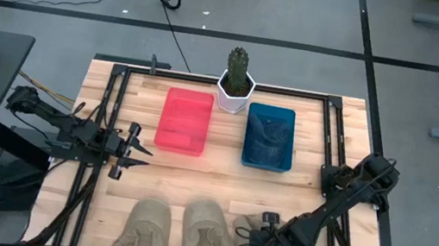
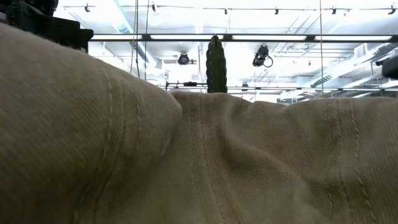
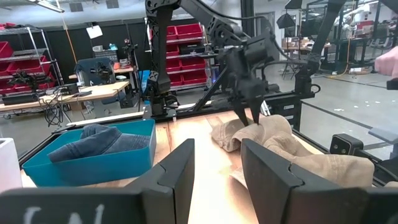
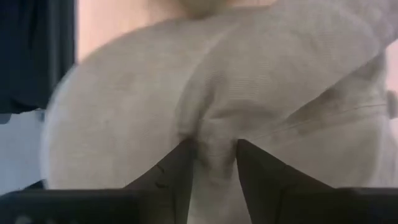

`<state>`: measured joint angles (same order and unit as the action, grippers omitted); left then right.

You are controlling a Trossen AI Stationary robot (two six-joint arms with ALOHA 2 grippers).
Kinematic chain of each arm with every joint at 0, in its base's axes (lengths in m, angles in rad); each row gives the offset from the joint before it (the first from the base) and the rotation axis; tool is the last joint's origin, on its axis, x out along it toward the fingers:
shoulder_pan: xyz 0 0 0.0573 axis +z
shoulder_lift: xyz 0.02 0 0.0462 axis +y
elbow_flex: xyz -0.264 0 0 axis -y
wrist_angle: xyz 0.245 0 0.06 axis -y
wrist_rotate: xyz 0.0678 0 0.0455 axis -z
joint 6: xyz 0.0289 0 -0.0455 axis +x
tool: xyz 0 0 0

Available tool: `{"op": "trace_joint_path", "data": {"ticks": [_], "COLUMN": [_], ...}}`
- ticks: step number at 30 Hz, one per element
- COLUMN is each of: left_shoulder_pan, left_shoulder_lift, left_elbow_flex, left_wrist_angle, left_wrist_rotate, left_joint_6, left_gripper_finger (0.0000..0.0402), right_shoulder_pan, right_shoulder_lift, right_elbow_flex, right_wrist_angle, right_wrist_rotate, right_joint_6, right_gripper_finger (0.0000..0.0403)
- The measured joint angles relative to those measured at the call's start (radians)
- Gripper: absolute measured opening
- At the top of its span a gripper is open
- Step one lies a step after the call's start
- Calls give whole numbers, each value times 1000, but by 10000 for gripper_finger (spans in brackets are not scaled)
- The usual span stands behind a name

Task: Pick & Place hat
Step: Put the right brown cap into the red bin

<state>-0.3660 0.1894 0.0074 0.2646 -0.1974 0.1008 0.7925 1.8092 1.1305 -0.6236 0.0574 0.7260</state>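
My right fingers hold a loose fold of the hat's top, so they should open and pinch the seam [image 4: 188,118] beside the hat's bill.
Three beige hats lie along the table's near edge. The rightmost hat [image 1: 246,224] [image 3: 247,134] [image 4: 205,81] rests crumpled on the wood. My right gripper [image 1: 261,239] [image 3: 254,118] [image 4: 214,144] points down over its crown and is open, with a ridge of cloth between its fingertips. My left gripper [image 1: 139,148] [image 3: 217,146] waits open at the table's left, pointing level, with nothing between its fingers. The other two hats [image 1: 147,230] [image 1: 205,233] sit untouched to the left. My right gripper comes at the rightmost hat from above, a little slanted. Its fingertips [image 4: 186,152] stand on either side of a raised fold on the crown [image 4: 214,127]. Whether they touch the cloth, I cannot tell. The hat lies on the table.
A red bin [image 1: 164,119] and a blue bin [image 1: 249,136] holding a denim hat [image 1: 271,138] stand at the far middle. Behind them is a cactus in a white pot [image 1: 236,84]. Beige cloth [image 2: 186,155] fills the low view. Bare wood lies between bins and hats.
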Motion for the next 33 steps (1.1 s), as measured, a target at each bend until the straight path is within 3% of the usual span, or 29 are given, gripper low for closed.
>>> {"op": "trace_joint_path", "data": {"ticks": [3,8,18,28,33], "left_shoulder_pan": [0,0,0,0,0], "left_shoulder_lift": [0,0,0,0,0], "left_elbow_flex": [0,0,0,0,0], "left_wrist_angle": [0,0,0,0,0], "left_wrist_rotate": [0,0,0,0,0], "left_joint_6": [-1,-3,-2,-3,-2], "left_gripper_finger": [135,135,135,135,135], "right_shoulder_pan": [-7,-8,-9,-11,-11], "right_shoulder_lift": [1,3,3,2,2], "right_elbow_flex": [-5,22,170,200,200], "right_wrist_angle": [-38,-121,-363,-312,-297], "right_wrist_rotate": [-18,-40,-33,-77,-77], "right_joint_6": [-1,-35,-31,-15,-1], "right_gripper_finger": [102,11,2,29,66]}}
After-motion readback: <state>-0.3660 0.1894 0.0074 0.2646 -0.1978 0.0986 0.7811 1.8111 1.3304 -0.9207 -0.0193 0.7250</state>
